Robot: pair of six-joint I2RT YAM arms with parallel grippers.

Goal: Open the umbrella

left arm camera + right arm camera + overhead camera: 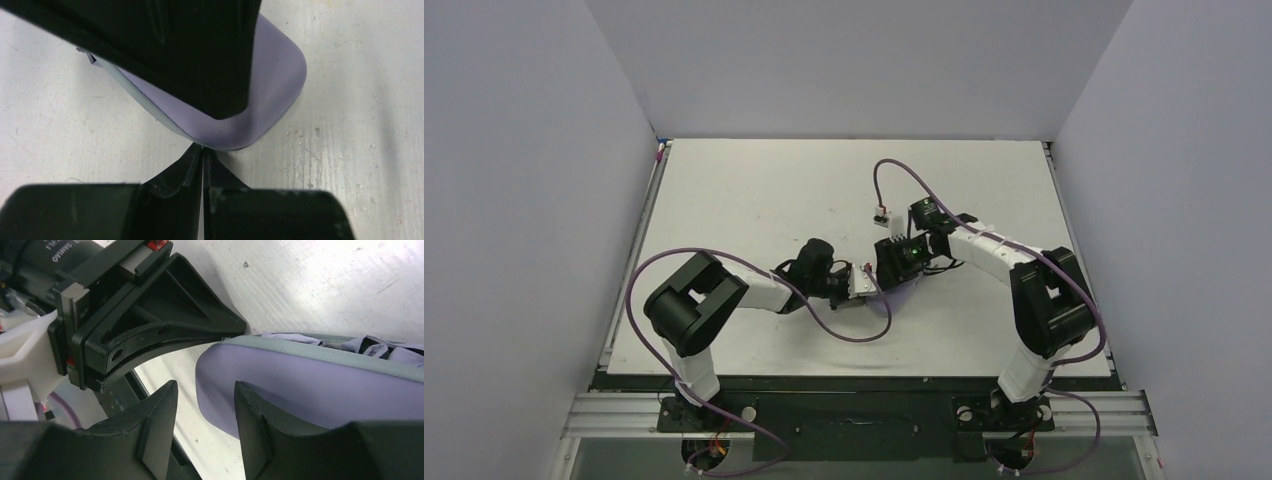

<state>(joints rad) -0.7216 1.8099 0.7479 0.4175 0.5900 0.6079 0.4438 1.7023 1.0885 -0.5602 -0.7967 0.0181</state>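
Note:
The right gripper's fingers are at the side of the case, off the grey seam, so the right gripper needs to back away and pinch the seam (250,341) next to the left gripper.
A lavender oval hard case (272,85) lies on the white table (360,165); it also shows in the right wrist view (310,390) and in the top view (900,292), mostly under the grippers. Along its grey seam (320,351) the case is parted, and folds of the umbrella's (372,344) lavender and black fabric show there. The shaft and handle are hidden. My left gripper (202,148) is shut, its tips touching the case's end rim; nothing shows between them. My right gripper (205,390) is open, one finger (250,410) against the case's side, the other over the bare table.
The two grippers meet just right of the table's middle (876,272). Purple cables (894,170) loop above and below them. Grey walls stand left, right and behind. The dark front rail (854,380) runs along the table's near edge.

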